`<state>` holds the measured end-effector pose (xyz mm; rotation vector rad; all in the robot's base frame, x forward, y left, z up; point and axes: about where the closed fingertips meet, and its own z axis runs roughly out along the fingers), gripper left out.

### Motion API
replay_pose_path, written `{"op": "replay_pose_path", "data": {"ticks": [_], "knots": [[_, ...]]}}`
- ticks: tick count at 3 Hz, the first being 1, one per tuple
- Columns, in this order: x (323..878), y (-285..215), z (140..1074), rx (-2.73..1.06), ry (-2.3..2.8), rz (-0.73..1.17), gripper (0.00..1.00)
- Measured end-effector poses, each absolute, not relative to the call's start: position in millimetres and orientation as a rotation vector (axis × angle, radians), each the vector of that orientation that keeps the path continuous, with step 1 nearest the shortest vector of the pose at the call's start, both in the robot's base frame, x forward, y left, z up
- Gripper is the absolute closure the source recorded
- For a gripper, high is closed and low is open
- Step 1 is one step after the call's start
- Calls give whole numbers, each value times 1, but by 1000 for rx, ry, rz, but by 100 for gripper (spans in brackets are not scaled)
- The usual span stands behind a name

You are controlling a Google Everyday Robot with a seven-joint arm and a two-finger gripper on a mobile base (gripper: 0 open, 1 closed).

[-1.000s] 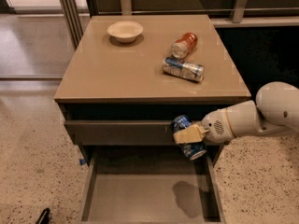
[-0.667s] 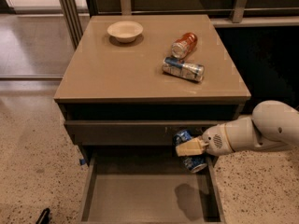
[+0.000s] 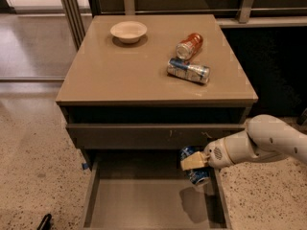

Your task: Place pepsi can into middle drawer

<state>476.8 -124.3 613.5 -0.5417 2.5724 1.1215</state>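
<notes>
Next, my gripper sets the pepsi can down, now held tilted above the drawer, and lets go of it on the open drawer's grey bottom, beside its shadow (image 3: 176,200), toward the middle of the drawer.
The pepsi can (image 3: 194,172), dark blue with a silver end, is held tilted in my gripper (image 3: 195,163) above the back right part of the open middle drawer (image 3: 144,205). My white arm reaches in from the right. The tan fingers (image 3: 191,162) are shut around the can. The can hangs a little above the drawer's flat grey floor and casts a shadow on it. The drawer is pulled out toward the camera.
On the cabinet top (image 3: 120,75) lie an orange-red can (image 3: 189,45) and a silver-and-light-blue can (image 3: 188,71), both on their sides, and a white bowl (image 3: 128,31) stands at the back left. The shut upper drawer front (image 3: 144,135) is just above my gripper.
My gripper has moved down and slightly right with the can, from in front of the upper drawer front to over the open drawer.
</notes>
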Motion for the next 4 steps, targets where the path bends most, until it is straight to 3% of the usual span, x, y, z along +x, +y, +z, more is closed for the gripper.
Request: {"op": "replay_pose_path", "data": {"ticks": [2,4], "knots": [[476,-123,592,-469,2605,1106,100],[474,-111,481,-206,2716,1073,100]]}}
